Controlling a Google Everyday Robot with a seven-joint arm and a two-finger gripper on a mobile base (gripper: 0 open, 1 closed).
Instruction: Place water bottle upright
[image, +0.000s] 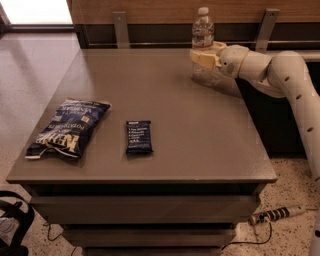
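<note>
Next, the gripper releases the water bottle upright on the far corner of the grey table (201, 83), just below my fingers. The bottle is still held upright a little above the table.
The water bottle (203, 35) is a small clear plastic bottle with a white cap. It is held upright a little above the far right of the grey table (165, 110). My gripper (204, 56) comes in from the right on a white arm and its pale fingers (200, 58) wrap around the bottle's lower body. The bottle's base shows through below the fingers and is still a little above the tabletop.
A dark blue chip bag (67, 127) lies at the front left of the table. A dark snack bar (138, 136) lies near the middle front. A wooden wall with metal brackets (120, 27) runs behind the table. A power strip (272, 215) lies on the floor at right.
</note>
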